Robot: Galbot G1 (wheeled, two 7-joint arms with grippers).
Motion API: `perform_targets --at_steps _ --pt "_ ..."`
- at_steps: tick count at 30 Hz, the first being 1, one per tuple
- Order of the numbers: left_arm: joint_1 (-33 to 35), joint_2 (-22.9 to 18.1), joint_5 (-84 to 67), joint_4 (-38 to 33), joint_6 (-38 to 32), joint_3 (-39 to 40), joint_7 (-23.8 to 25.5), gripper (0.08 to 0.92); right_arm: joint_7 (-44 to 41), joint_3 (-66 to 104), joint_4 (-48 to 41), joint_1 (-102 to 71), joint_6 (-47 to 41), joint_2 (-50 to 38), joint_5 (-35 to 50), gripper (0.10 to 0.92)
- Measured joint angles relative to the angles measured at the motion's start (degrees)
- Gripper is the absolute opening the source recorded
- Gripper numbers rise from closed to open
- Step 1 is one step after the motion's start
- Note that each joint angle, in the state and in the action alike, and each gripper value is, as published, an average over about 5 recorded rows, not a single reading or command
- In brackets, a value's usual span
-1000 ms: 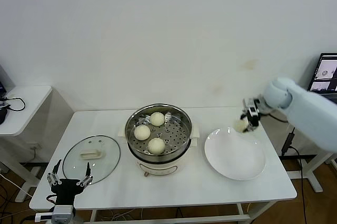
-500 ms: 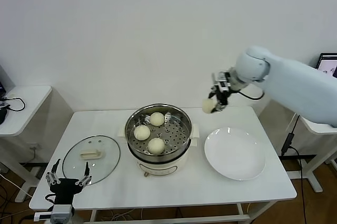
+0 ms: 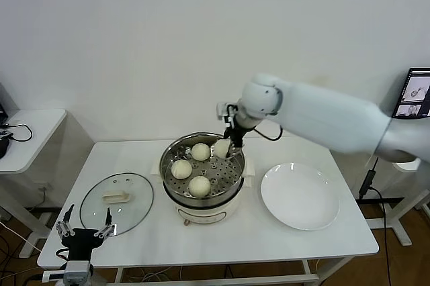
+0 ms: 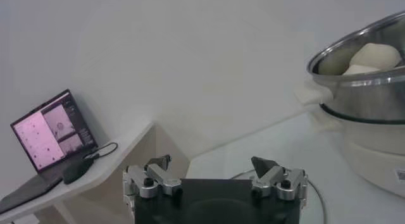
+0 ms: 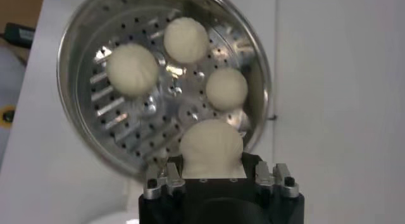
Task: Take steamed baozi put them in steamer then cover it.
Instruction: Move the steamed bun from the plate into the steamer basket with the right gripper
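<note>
The baozi in my right gripper should be set down on the bare part of the perforated tray (image 3: 220,168) (image 5: 175,124) that is nearest the white plate.
The steamer (image 3: 230,176) stands mid-table on its cream base, with three baozi (image 3: 181,168) (image 3: 201,152) (image 3: 199,185) on its perforated tray. My right gripper (image 3: 226,145) is shut on the fourth baozi (image 3: 222,148) and holds it over the steamer's far right rim. In the right wrist view this baozi (image 5: 211,147) sits between the fingers above the tray (image 5: 130,133), with the three others (image 5: 131,69) beyond. The glass cover (image 3: 116,203) lies flat on the table left of the steamer. My left gripper (image 3: 85,231) is open and empty at the front left corner.
A bare white plate (image 3: 300,197) lies right of the steamer. A small side table (image 3: 27,135) with cables stands at far left. A laptop (image 4: 50,130) sits on it in the left wrist view. A screen (image 3: 413,92) is at far right.
My right gripper has carried the baozi from above the plate leftward, up and over to the steamer's far right rim. The left arm has moved slightly left.
</note>
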Motion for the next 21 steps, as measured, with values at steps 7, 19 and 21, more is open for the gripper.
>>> perform_targets --at_steps 7,19,21 --pt "-0.2 0.0 -0.1 0.4 -0.1 -0.1 -0.1 0.823 1.9 -1.2 -1.3 -2.3 -2.3 2.4 -0.1 0.594" --pt "-0.5 -0.1 -0.1 0.9 -0.2 0.1 -0.1 0.823 3.2 -1.6 -2.8 -5.0 -3.9 4.5 -1.3 0.594" --pt "-0.5 -0.1 -0.1 0.9 -0.2 0.1 -0.2 0.823 3.4 -1.6 -3.0 -5.3 -4.1 4.6 -1.6 0.594"
